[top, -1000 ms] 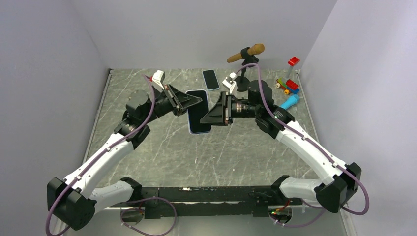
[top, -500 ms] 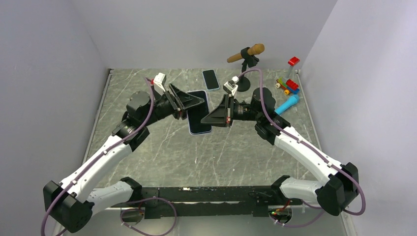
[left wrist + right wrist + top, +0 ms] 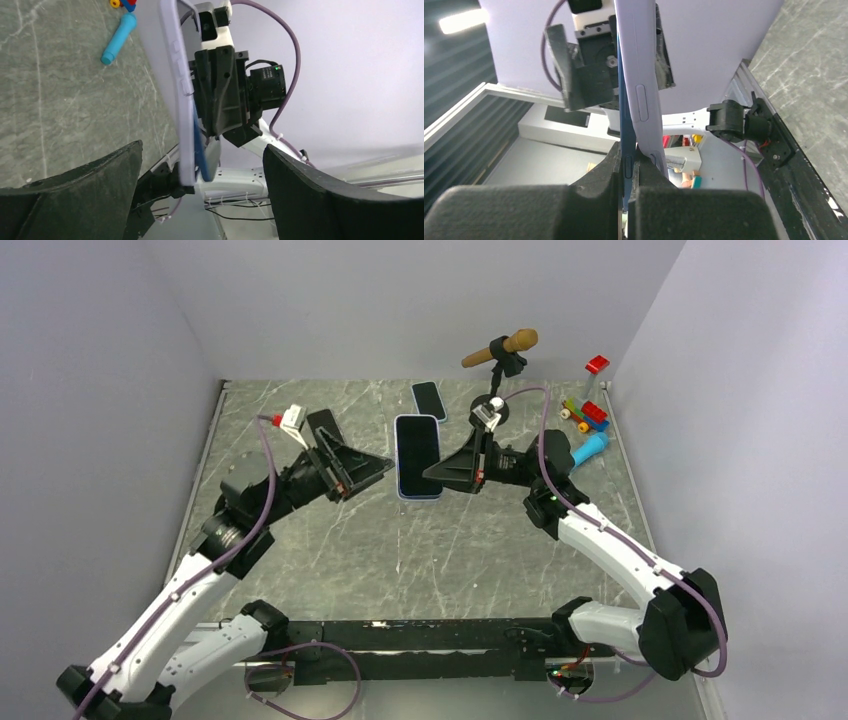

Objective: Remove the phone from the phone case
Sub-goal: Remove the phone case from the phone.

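Next, my right gripper sets the phone down on the marbled table (image 3: 497, 477) just in front of the microphone stand.
My right gripper (image 3: 434, 476) holds the phone (image 3: 417, 450) up above the middle of the table, screen towards the top camera. In the right wrist view its jaws (image 3: 626, 159) are shut on the phone's blue edge (image 3: 626, 130). The lavender phone case (image 3: 640, 85) bends away from the phone at that end and still wraps the far part. My left gripper (image 3: 362, 455) hangs open to the left of the phone, apart from it. In the left wrist view the case (image 3: 175, 90) and the blue phone (image 3: 199, 145) stand edge-on beyond my wide-open left gripper (image 3: 200, 200).
A second dark phone (image 3: 429, 400) lies flat at the back of the table. A microphone on a stand (image 3: 505, 345) is behind the right arm. Toy blocks (image 3: 590, 415), a blue cylinder (image 3: 590, 448) and a red block (image 3: 597, 364) sit at the back right.
My left gripper has opened, let go of the phone and drawn back to the left. My right gripper has kept hold of the phone's edge and moved it slightly to the right and towards the back.
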Available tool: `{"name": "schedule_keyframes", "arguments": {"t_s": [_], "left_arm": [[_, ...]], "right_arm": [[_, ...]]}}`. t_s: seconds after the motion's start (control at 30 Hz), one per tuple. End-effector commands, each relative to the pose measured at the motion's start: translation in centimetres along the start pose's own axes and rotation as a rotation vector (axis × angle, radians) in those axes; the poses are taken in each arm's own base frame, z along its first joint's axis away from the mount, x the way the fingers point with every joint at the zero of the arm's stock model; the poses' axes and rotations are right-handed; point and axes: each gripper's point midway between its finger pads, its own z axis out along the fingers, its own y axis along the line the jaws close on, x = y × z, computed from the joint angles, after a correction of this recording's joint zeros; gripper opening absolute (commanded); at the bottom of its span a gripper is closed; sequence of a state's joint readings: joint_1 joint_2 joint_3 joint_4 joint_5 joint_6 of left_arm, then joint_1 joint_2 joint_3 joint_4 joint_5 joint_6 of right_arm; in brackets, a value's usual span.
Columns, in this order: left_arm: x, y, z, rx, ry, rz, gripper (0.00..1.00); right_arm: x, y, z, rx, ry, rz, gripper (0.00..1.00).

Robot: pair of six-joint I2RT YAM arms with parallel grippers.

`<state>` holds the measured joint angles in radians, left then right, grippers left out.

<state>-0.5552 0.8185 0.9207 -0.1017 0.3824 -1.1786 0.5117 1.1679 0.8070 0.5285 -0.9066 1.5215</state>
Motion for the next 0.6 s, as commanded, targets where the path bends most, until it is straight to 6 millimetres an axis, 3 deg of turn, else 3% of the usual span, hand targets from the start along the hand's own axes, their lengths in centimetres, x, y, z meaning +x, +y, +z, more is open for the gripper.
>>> {"name": "schedule_keyframes", "arguments": {"t_s": [0.0, 0.17, 0.3, 0.57], "left_arm": [[0.1, 0.9, -1.0, 0.029, -0.055, 0.016, 0.88], [0.3, 0.8, -0.5, 0.094, -0.052, 0.001, 0.68], [0.6, -0.2, 0.0, 0.093, 0.012, 0.063, 0.68], [1.2, 0.4, 0.8, 0.086, 0.053, 0.058, 0.67]], "right_arm": [[0.6, 4.8, -0.5, -0.164, 0.038, -0.146, 0.0], [-0.4, 4.9, -0.7, -0.174, 0.028, -0.141, 0.0], [-0.6, 5.1, -0.8, -0.185, 0.055, -0.14, 0.0], [-0.7, 5.1, -0.7, -0.206, 0.071, -0.146, 0.0]]}}
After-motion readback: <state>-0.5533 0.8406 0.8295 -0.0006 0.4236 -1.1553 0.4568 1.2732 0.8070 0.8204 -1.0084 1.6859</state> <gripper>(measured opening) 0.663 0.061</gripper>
